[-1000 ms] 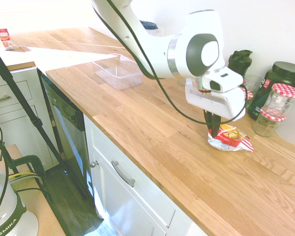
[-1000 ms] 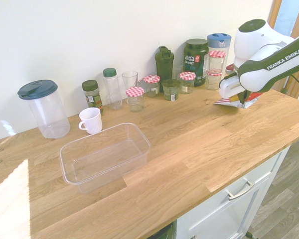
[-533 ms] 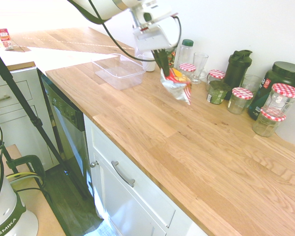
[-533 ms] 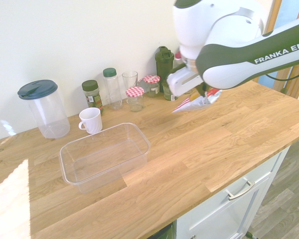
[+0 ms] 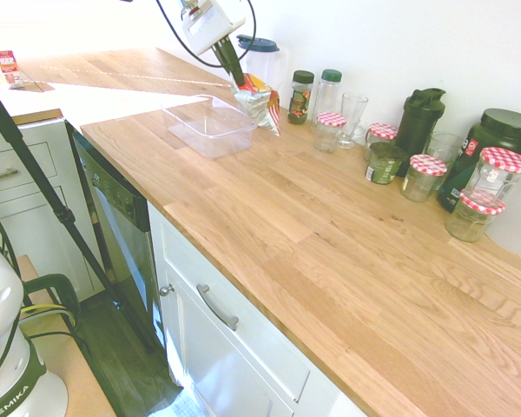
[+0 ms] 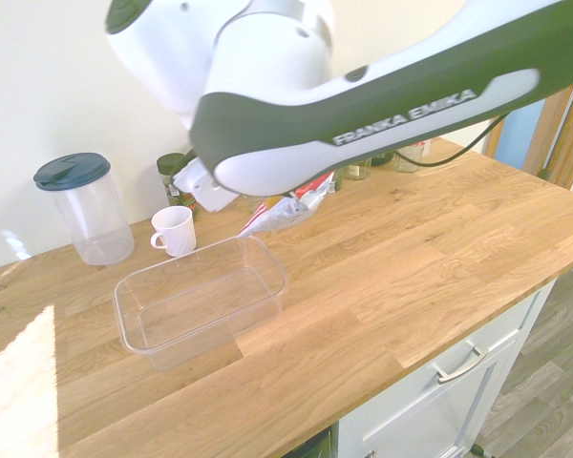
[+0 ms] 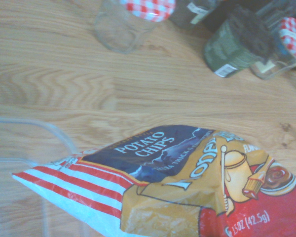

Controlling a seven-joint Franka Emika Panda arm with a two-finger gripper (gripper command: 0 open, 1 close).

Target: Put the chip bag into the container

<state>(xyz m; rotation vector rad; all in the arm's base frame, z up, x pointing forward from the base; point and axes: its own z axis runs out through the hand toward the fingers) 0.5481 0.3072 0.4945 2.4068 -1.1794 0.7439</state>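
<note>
Next, my gripper lets go of the chip bag inside the middle of the clear container (image 5: pixel 206 116) that sits on the wooden counter.
The chip bag (image 5: pixel 259 100), red-and-white striped with a yellow chip picture and a dark "potato chips" patch, hangs in the air from my gripper (image 5: pixel 237 80), which is shut on its top edge. It hovers at a wall-side corner of the container (image 5: pixel 210 129), a clear shallow plastic tub standing empty on the wooden counter. In the second exterior view the chip bag (image 6: pixel 286 208) dangles just above the rim of the container (image 6: pixel 201 298), and the arm hides part of the gripper. The wrist view shows the chip bag (image 7: pixel 177 182) close up, with a corner of the container (image 7: pixel 39 143) below it.
A clear pitcher with a blue lid (image 6: pixel 84 208) and a white mug (image 6: pixel 175 230) stand behind the tub. Spice bottles (image 5: pixel 300 95), a glass, jars with red-checked lids (image 5: pixel 428 176), a dark shaker (image 5: pixel 421 117) and a dark tub (image 5: pixel 495 143) line the wall.
The gripper lifted the chip bag off the counter beside the jars and carried it along the counter to a spot above the container. It stayed shut throughout.
</note>
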